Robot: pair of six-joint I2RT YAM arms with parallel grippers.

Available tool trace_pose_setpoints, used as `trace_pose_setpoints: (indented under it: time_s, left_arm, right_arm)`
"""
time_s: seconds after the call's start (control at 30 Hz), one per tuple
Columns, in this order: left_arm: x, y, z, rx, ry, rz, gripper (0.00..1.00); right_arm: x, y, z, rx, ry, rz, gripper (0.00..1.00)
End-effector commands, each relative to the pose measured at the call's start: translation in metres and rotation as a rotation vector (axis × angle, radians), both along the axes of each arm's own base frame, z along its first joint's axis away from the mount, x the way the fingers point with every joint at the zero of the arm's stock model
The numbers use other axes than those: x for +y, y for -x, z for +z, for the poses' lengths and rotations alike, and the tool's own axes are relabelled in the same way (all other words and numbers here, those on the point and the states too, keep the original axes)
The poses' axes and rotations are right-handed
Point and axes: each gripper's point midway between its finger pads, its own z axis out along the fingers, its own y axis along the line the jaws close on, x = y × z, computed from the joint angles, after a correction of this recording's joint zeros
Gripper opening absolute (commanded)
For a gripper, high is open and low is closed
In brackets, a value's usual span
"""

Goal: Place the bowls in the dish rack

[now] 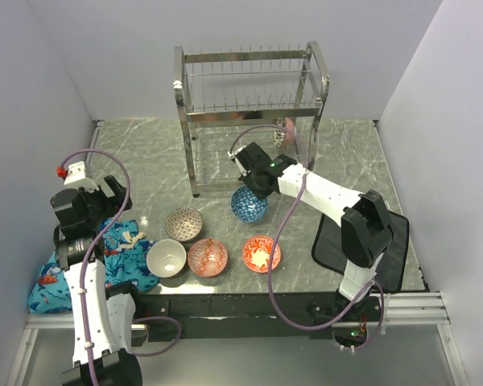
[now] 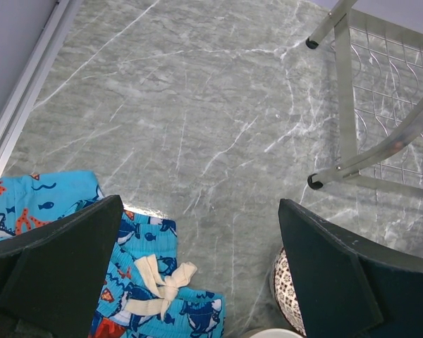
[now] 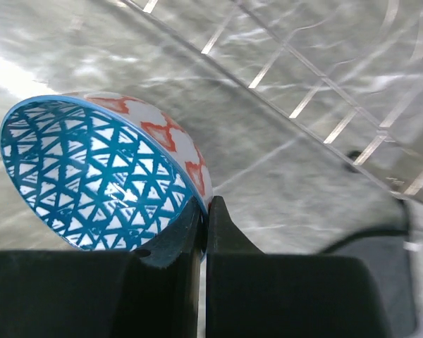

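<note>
The blue-patterned bowl will go against the bowl standing in the dish rack's lower level [image 1: 273,133] from my right gripper.
The tall steel wire dish rack [image 1: 249,104] stands at the back of the table. My right gripper [image 1: 255,182] [image 3: 205,210] is shut on the rim of the blue-patterned bowl [image 1: 249,203] [image 3: 92,176], one finger inside and one outside. It holds the bowl tilted just in front of the rack's middle. Several more bowls sit in front: brown-grey [image 1: 183,223] [image 2: 285,287], cream-white [image 1: 167,257], pinkish-red [image 1: 207,256], red-orange [image 1: 261,252]. My left gripper [image 1: 105,193] [image 2: 201,274] hangs open over the table's left side, with nothing between its fingers.
A blue fish-print cloth [image 1: 121,249] [image 2: 148,282] lies at the near left under my left arm. A black mat [image 1: 386,241] [image 3: 381,282] lies at the near right. The rack's legs [image 2: 314,181] stand well away from my left gripper.
</note>
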Motion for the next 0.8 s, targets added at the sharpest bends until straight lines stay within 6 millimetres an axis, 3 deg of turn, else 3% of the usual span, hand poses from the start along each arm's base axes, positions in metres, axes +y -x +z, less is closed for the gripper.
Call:
trace_pose_setpoints:
  time_s: [0.0, 0.07, 0.13, 0.23, 0.33, 0.5, 0.73, 0.77]
  left_arm:
    - [-0.007, -0.004, 0.011, -0.047, -0.006, -0.036, 0.99]
    - [-0.008, -0.003, 0.013, -0.047, -0.014, -0.04, 0.99]
    - [-0.011, -0.005, 0.014, -0.042, -0.023, -0.057, 0.99]
    - [-0.015, -0.008, 0.014, -0.048, -0.029, -0.069, 0.99]
    - [-0.02, -0.008, 0.02, -0.048, -0.025, -0.069, 1.0]
    - [-0.022, -0.005, 0.014, -0.053, -0.011, -0.05, 0.99]
    - [-0.003, -0.005, 0.005, -0.061, 0.038, 0.024, 0.99]
    - [-0.003, -0.005, 0.005, -0.066, 0.042, 0.02, 1.0]
  right_arm:
    - [-0.02, -0.022, 0.04, -0.27, 0.132, -0.052, 0.0]
    - [-0.03, -0.024, 0.059, -0.411, 0.208, -0.129, 0.0]
    - [-0.038, -0.019, 0.064, -0.477, 0.271, -0.169, 0.0]
    - [-0.031, -0.009, 0.076, -0.475, 0.24, -0.14, 0.0]
    - [-0.039, -0.006, 0.091, -0.548, 0.304, -0.135, 0.0]
    - [-0.047, -0.021, 0.103, -0.637, 0.411, -0.148, 0.0]
    - [-0.032, -0.048, 0.133, -0.812, 0.409, -0.168, 0.0]
    - [-0.032, -0.048, 0.128, -0.811, 0.438, -0.151, 0.0]
